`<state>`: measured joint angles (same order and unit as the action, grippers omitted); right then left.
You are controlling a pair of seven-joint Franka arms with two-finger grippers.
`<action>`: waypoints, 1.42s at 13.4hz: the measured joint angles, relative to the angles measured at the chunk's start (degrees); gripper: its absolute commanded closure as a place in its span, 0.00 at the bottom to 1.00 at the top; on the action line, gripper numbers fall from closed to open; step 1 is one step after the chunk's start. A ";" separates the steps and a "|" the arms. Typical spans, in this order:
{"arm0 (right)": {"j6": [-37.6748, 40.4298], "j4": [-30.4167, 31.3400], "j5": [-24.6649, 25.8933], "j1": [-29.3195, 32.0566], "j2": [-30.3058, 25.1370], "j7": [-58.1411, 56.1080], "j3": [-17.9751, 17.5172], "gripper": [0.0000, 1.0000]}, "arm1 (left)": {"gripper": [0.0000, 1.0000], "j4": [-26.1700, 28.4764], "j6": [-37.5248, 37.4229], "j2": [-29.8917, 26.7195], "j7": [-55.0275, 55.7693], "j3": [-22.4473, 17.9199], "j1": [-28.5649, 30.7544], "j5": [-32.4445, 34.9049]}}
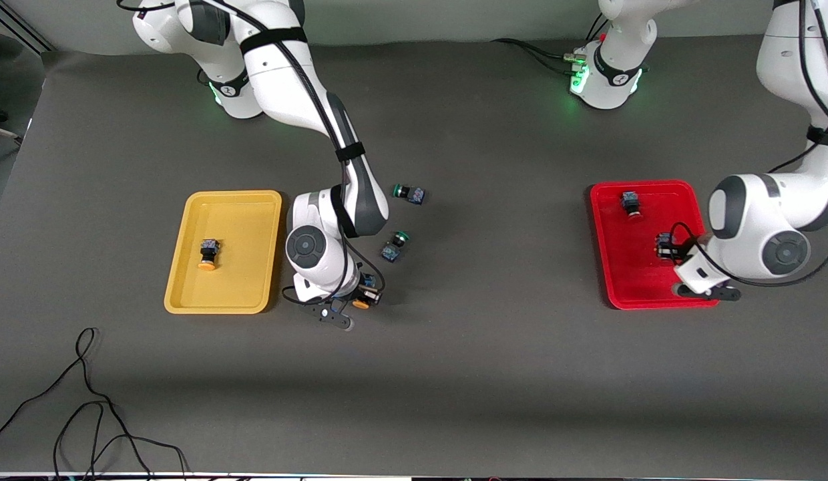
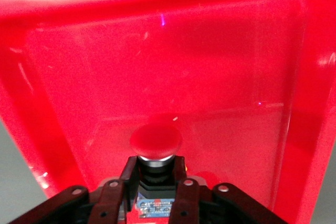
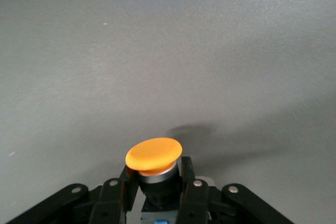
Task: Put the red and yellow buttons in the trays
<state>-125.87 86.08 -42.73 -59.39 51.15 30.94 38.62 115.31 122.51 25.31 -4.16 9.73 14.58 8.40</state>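
I need to put the yellow button with my right gripper between the other one and the yellow tray's rim (image 1: 240, 256) nearest the green-capped buttons.
My right gripper (image 1: 362, 298) is shut on a yellow button (image 1: 360, 304) over the bare table beside the yellow tray (image 1: 247, 227). In the right wrist view the orange-yellow cap (image 3: 154, 154) sticks out past the gripper (image 3: 156, 179). Another yellow button (image 1: 208, 252) lies in the yellow tray. My left gripper (image 1: 668, 248) is shut on a red button (image 1: 665, 244) low over the red tray (image 1: 628, 274). The left wrist view shows the red cap (image 2: 156, 140) ahead of the gripper (image 2: 155, 174) over the tray floor (image 2: 210, 66). A second red button (image 1: 632, 202) lies in the red tray.
Two green-capped buttons (image 1: 408, 194) (image 1: 394, 246) lie on the table between the trays, close to the right arm. A loose black cable (image 1: 87, 401) lies near the front edge at the right arm's end.
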 measured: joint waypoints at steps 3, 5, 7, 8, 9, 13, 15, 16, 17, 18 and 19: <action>9.73 -0.30 7.18 0.11 -7.43 -2.93 2.86 0.77 | 0.00 -1.21 -3.54 -3.82 -0.05 0.12 0.01 0.06; 14.38 2.42 9.35 0.25 -13.75 -9.69 5.47 0.77 | 0.00 -5.36 -11.60 -8.98 -0.14 0.44 -0.01 0.07; 15.78 9.13 9.72 0.42 -19.62 -18.94 8.92 0.77 | 0.00 -10.96 -20.57 -14.37 -0.20 1.02 -0.07 0.07; 15.79 12.83 9.95 0.56 -21.67 -23.63 10.80 0.77 | 0.00 -12.75 -23.69 -16.89 -0.26 1.19 -0.25 0.06; 15.74 16.38 10.19 0.67 -23.04 -28.36 12.74 0.77 | 0.00 -13.55 -25.63 -19.51 -0.27 1.28 -0.59 0.05; 3.02 31.78 10.07 1.11 -23.86 -42.71 16.38 0.77 | 0.00 -13.51 -27.40 -25.75 0.51 1.39 -2.91 -0.09; -3.80 38.05 6.99 1.07 -23.28 -47.05 15.87 0.77 | 0.00 -13.62 -27.37 -26.49 0.75 1.35 -3.16 -0.89; -5.06 39.53 3.90 0.99 -22.32 -49.97 15.67 0.77 | 0.00 -13.69 -27.37 -26.54 0.75 1.21 -3.16 -1.89; -5.63 40.05 0.93 0.93 -20.84 -52.50 15.53 0.66 | 0.00 -13.71 -27.37 -26.54 0.75 1.01 -3.39 -2.47; -5.72 40.03 -1.31 0.88 -19.15 -54.28 15.47 0.19 | 0.00 -13.73 -27.37 -26.54 0.75 -0.11 -4.71 -2.70; -5.78 39.81 -2.41 0.79 -17.77 -54.89 15.45 0.00 | 0.00 -13.76 -27.36 -26.53 0.80 -2.90 -7.82 -2.71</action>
<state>-131.65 125.89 -45.14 -58.60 33.38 -23.95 54.07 101.55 95.15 -1.22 -3.36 6.83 6.76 5.69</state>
